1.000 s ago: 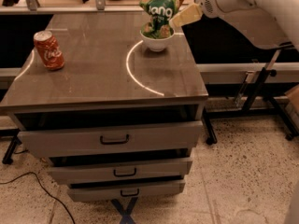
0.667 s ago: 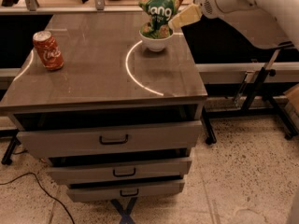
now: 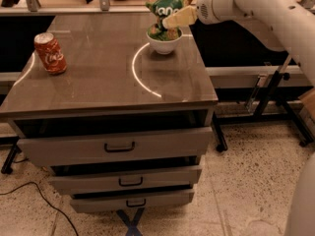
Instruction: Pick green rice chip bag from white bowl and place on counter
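My gripper is going to close on the upper part (image 3: pixel 170 1) of the green rice chip bag, above the white bowl.
The green rice chip bag (image 3: pixel 166 5) stands upright in the white bowl (image 3: pixel 164 45) at the far right of the counter (image 3: pixel 103 77). The bag rises well above the bowl's rim. My gripper (image 3: pixel 170 19) reaches in from the right on the white arm and sits against the front of the bag's middle, just above the bowl. It covers part of the bag's lower half.
A red soda can (image 3: pixel 50 53) stands at the counter's left side. The drawers (image 3: pixel 118 146) below are pulled partly out. A dark shelf unit and metal legs (image 3: pixel 268 90) stand to the right, and a black cable (image 3: pixel 29 191) lies on the floor at the left.
My gripper has moved left, from beside the bag's right edge to over its front. The bag and bowl have stayed in place.
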You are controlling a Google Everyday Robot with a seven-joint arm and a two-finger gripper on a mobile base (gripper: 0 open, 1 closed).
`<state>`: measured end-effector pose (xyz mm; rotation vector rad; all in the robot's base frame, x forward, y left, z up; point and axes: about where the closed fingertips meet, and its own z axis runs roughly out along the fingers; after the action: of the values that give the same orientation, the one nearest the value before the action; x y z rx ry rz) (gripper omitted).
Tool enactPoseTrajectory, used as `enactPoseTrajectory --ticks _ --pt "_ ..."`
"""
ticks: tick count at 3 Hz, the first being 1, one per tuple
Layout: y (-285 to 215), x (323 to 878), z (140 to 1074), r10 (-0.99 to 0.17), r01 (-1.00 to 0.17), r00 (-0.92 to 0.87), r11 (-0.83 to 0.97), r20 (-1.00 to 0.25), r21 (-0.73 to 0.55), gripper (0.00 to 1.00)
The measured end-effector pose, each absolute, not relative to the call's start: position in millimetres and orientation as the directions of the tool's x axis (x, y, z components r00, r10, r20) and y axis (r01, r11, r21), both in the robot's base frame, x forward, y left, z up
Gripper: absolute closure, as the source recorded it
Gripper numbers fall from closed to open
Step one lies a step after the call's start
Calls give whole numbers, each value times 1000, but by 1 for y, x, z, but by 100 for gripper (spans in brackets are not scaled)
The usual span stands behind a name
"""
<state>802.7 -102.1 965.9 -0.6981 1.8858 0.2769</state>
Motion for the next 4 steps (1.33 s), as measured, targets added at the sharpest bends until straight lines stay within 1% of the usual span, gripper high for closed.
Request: enactPoseTrajectory --ticks 1,2,3,4 --pt "-78 823 953 -258 -589 -285 807 -923 -44 0" --pt "-60 836 949 -209 -601 -299 799 -931 14 0" --pt "-45 843 948 -178 -617 -314 785 -932 58 16" --pt "-40 847 949 -159 -616 -319 784 -934 77 40"
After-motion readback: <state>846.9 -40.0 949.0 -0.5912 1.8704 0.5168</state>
